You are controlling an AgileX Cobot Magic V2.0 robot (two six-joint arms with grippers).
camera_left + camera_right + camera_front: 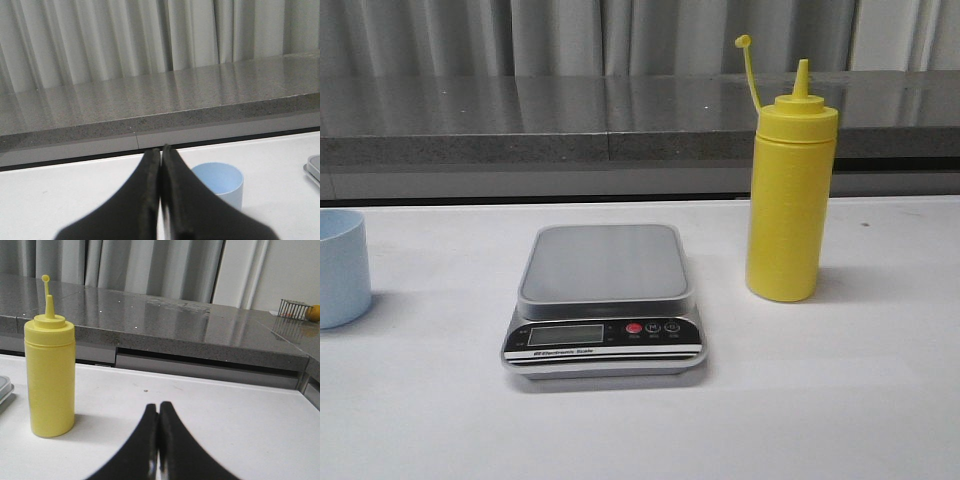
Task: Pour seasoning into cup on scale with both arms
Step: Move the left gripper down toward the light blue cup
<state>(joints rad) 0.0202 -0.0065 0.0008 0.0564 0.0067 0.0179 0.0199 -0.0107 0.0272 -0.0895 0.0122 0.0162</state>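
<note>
My left gripper is going to close on the rim of the pale blue cup [326,210] [200,167], so that it can lift the cup over to the grey scale.
The yellow seasoning bottle [791,195] stands upright on the white table, right of the scale, its cap hanging open on its tether. It also shows in the right wrist view [50,371]. The grey scale [604,300] sits at the table's middle, its platform bare. The pale blue cup [340,266] stands at the far left edge, empty; it also shows in the left wrist view [220,184]. My left gripper [161,150] is shut and empty, just short of the cup. My right gripper [158,406] is shut and empty, to the side of the bottle. Neither arm shows in the front view.
A grey stone counter [620,120] runs along the far side of the table, with curtains behind. A wire basket with a yellow object [299,311] sits on the counter at far right. The scale's corner [314,169] shows beside the cup.
</note>
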